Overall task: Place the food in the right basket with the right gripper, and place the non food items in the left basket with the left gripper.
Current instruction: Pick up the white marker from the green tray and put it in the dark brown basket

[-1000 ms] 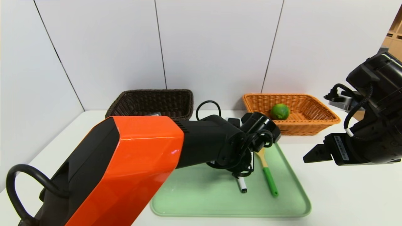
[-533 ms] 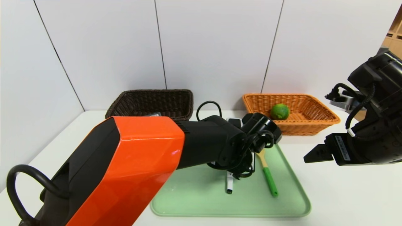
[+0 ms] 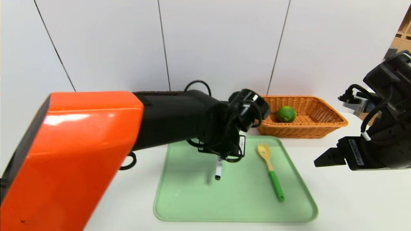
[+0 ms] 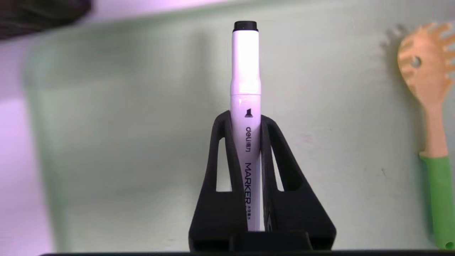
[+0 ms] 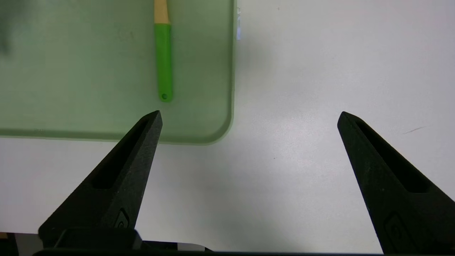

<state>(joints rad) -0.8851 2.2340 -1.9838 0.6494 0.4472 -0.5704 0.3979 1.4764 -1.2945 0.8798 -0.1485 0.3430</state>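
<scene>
The robot's left gripper will release the white marker inside the dark brown basket's end (image 3: 177, 118) nearest the orange-tan basket.
My left gripper (image 3: 220, 158) (image 4: 245, 117) is shut on the white marker (image 3: 218, 169) (image 4: 245, 78), which is held level above the green tray (image 3: 298, 205). The yellow pasta spoon with a green handle (image 3: 270, 168) (image 4: 432, 117) (image 5: 163, 60) lies on the tray to the right of the marker. The lime (image 3: 286, 114) sits in the orange-tan basket (image 3: 305, 131). My right gripper (image 3: 321, 159) (image 5: 249, 117) hovers open and holds nothing above the table right of the tray. My left arm hides the dark brown basket in the head view. The grey case is out of view.
The tray (image 5: 71, 89) takes up the middle of the white table (image 3: 353, 199). White wall panels stand close behind the baskets. My left arm's big orange shell (image 3: 74, 154) blocks the left half of the head view.
My left arm has risen and swung to the left, lifting the marker off the tray and uncovering the spoon's head. The right gripper has hardly moved.
</scene>
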